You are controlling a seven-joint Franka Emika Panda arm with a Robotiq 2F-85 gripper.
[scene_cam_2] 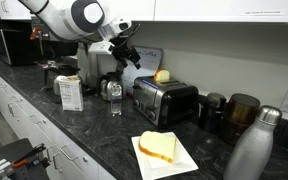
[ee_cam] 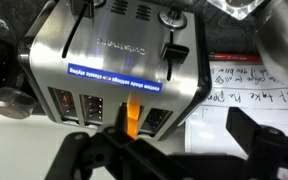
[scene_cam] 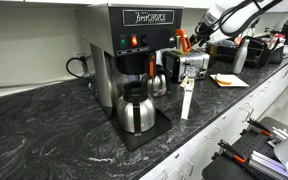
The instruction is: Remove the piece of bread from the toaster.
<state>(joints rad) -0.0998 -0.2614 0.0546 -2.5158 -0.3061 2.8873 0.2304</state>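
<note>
Next, I close my gripper on the top end [scene_cam: 184, 34] [ee_cam: 133, 128] of the piece of bread, where it sticks up out of the slot of the toaster.
The chrome toaster [ee_cam: 114, 55] with dark ends fills the wrist view; it also shows in both exterior views [scene_cam: 192, 66] [scene_cam_2: 164, 100]. The piece of bread [ee_cam: 132, 116] is an orange-yellow slice standing in one slot; in an exterior view its yellowish top [scene_cam_2: 162, 76] pokes out of the toaster. My gripper [ee_cam: 169, 152] is open and empty, its dark fingers spread on either side near the bread's end of the toaster. In the exterior views the gripper [scene_cam_2: 125, 52] [scene_cam: 191, 38] hovers just above the toaster, not touching it.
A coffee machine [scene_cam: 134, 45] with a steel carafe [scene_cam: 136, 110] stands beside the toaster. An orange-red upright object [scene_cam: 181, 41] is by the gripper. A whiteboard with writing leans on the wall next to the toaster. A plate [scene_cam_2: 184, 160] with a slice of bread, a steel bottle [scene_cam_2: 250, 150], a white box [scene_cam_2: 70, 93] and a glass [scene_cam_2: 114, 98] stand nearby.
</note>
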